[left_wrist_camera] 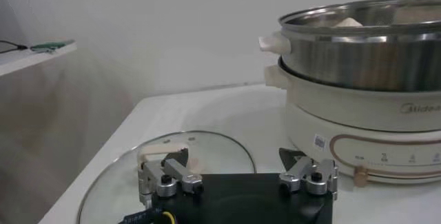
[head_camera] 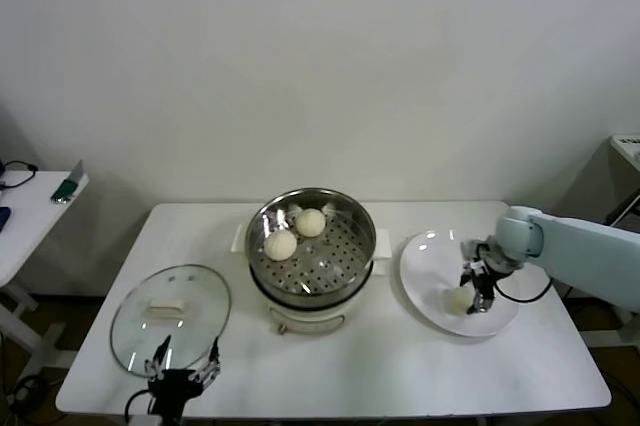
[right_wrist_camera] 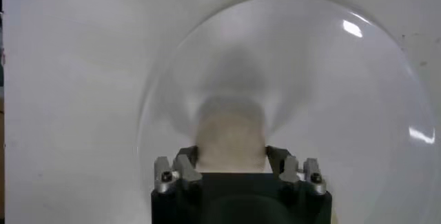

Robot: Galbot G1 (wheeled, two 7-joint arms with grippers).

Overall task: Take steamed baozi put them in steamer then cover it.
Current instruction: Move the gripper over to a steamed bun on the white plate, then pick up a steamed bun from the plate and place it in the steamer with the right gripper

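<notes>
Next, my right gripper lets go of the third baozi on the steamer tray's bare front part [head_camera: 307,277], nearer than both other baozi.
The steamer [head_camera: 362,246] stands open at the table's middle with two baozi [head_camera: 281,244] [head_camera: 311,222] on its perforated tray. My right gripper [head_camera: 480,286] is down on the white plate [head_camera: 430,256], shut on a third baozi [head_camera: 458,299]. In the right wrist view that baozi [right_wrist_camera: 231,136] fills the gap between the fingers of the right gripper [right_wrist_camera: 231,158], and its sides look pressed straight. My left gripper [head_camera: 185,366] is open and empty at the table's front left, just over the near edge of the glass lid [head_camera: 170,318]. A fourth baozi lies on the plate, almost hidden by the right gripper.
The lid lies flat on the table left of the steamer, its cream handle [left_wrist_camera: 162,151] up. The left wrist view shows the steamer's steel pot [left_wrist_camera: 365,60] on its white base [left_wrist_camera: 372,122]. A side table [head_camera: 30,216] stands at far left.
</notes>
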